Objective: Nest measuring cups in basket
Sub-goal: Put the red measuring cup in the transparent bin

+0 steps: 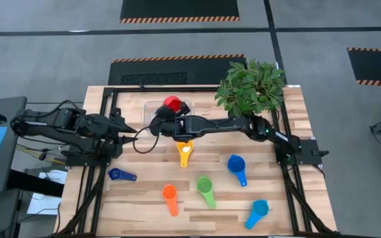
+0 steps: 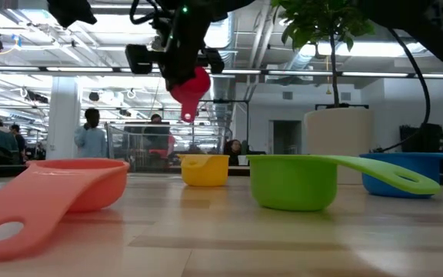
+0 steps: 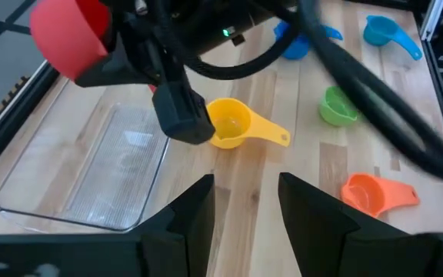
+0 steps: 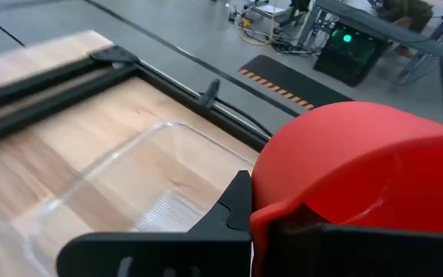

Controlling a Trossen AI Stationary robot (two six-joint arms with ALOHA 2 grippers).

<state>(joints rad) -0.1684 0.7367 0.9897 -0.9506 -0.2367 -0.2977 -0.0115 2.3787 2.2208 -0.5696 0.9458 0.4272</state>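
Next, my right gripper places the red measuring cup on the middle of the clear basket's bottom [image 1: 170, 112] [image 4: 194, 219].
A red measuring cup [image 1: 172, 102] hangs in the air over the clear basket [image 1: 152, 107] at the table's far middle, with my right gripper [image 1: 167, 114] shut on it. The basket [image 3: 91, 173] lies flat on the wood with nothing in it. Yellow [image 1: 184, 153], blue [image 1: 237, 166], green [image 1: 205, 189], orange [image 1: 170, 197], light blue [image 1: 257, 212] and dark blue [image 1: 119, 174] cups rest on the table, nearer the front. My left gripper [image 3: 244, 211] stands open at the left, above the table, holding nothing. My right gripper pinches the red cup's rim [image 4: 261, 225] between its two fingers. The fingers come from the table's right, slanting a little downward. The cup [image 2: 192, 88] is lifted clear and tilted, above the basket.
A green plant in a white pot [image 1: 251, 87] stands at the far right, beside my right arm. Black frame rails [image 1: 104, 106] run along the table's left, right and far edges. Bare wood lies between the basket and the yellow cup.
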